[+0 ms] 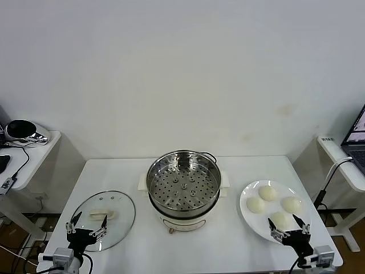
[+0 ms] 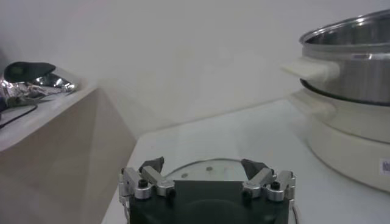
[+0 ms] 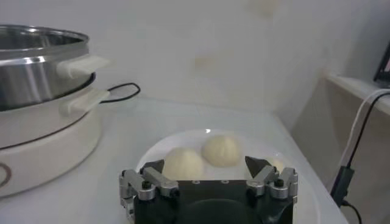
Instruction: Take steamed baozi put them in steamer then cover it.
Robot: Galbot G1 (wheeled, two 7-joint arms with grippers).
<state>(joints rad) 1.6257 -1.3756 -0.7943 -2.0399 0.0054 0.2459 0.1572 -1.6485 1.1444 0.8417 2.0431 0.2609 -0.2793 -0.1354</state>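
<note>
The sides of the farthest baozi [image 1: 268,193] [image 3: 222,151], the one nearest the wall on the white plate, will be gripped by my right gripper.
The steamer [image 1: 183,185] stands uncovered mid-table, its perforated tray bare; its steel wall shows in the left wrist view [image 2: 350,55] and the right wrist view [image 3: 36,61]. Several cream-white baozi [image 1: 268,193] lie on a white plate [image 1: 249,220] to the right. My right gripper [image 1: 289,226] hovers open over the plate's near edge, with two baozi [image 3: 183,163] just beyond its fingertips [image 3: 207,164]. The glass cover [image 1: 117,225] lies flat at the left, handle [image 1: 101,214] up. My left gripper [image 1: 86,227] is open over the cover's near rim [image 2: 189,172], holding nothing [image 2: 207,164].
A low side table [image 1: 34,149] at the left holds a black and silver device [image 1: 21,131]. On the right, a shelf [image 1: 336,154] carries a laptop [image 1: 357,140], and a cable [image 1: 326,185] hangs beside the table edge. A black cord [image 3: 122,92] runs behind the steamer.
</note>
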